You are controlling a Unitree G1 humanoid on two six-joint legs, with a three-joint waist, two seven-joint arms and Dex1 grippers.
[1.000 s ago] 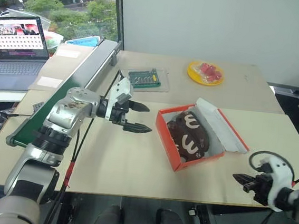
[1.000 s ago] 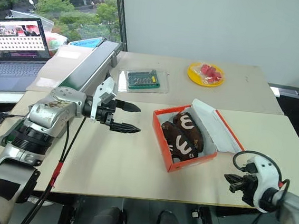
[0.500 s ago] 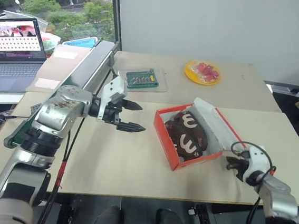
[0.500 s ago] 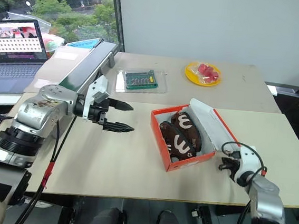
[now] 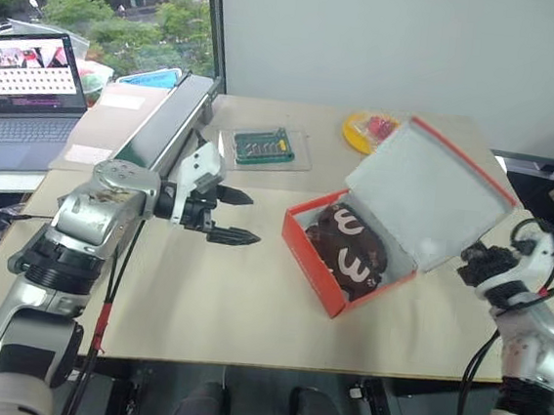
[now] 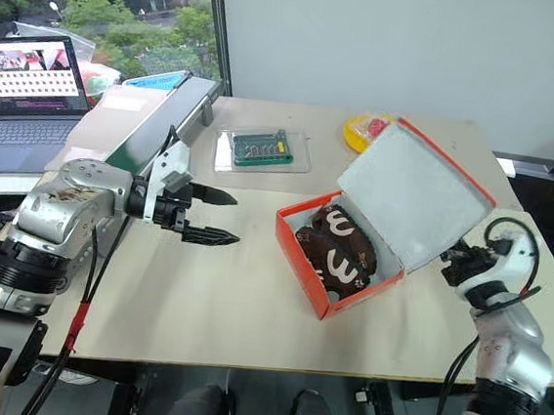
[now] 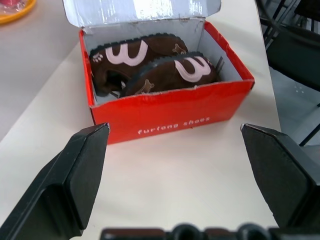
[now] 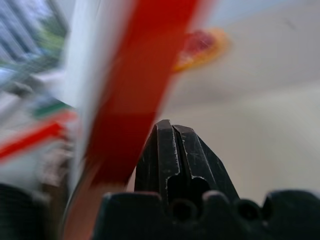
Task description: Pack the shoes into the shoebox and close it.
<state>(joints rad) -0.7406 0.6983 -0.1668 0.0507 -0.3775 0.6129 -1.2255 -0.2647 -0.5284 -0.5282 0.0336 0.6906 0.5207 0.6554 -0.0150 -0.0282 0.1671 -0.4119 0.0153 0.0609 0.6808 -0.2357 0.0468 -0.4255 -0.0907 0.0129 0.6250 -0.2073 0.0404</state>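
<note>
I need to push the lid over with my closed right gripper so that it rests flat over the two dark brown shoes in the shoebox point(image 5: 349, 249).
The orange-red shoebox point(image 5: 322, 274) sits mid-table with two dark brown shoes point(image 5: 348, 250) side by side inside it. Its lid point(image 5: 427, 196) stands raised, tilted back to the right with the white inner face showing. My right gripper point(image 5: 470, 262) is shut and sits at the lid's lower right edge, behind it. In the right wrist view the shut fingers point(image 8: 176, 152) rest against the red lid edge point(image 8: 137, 85). My left gripper point(image 5: 253, 218) hovers open to the left of the box, pointing at it with nothing between its fingers point(image 7: 80, 175). The box front point(image 7: 170, 114) faces it.
A yellow plate point(image 5: 363, 130) with red pieces lies at the back, partly hidden by the lid. A clear tray with a green board point(image 5: 263, 145) lies at the back left. A long green-and-grey conveyor point(image 5: 151, 137) runs along the left edge, with a laptop point(image 5: 25, 75) beyond it.
My right gripper has risen and moved forward, and the lid has swung up from lying flat on the table to standing tilted. The left gripper stays open, almost in place.
</note>
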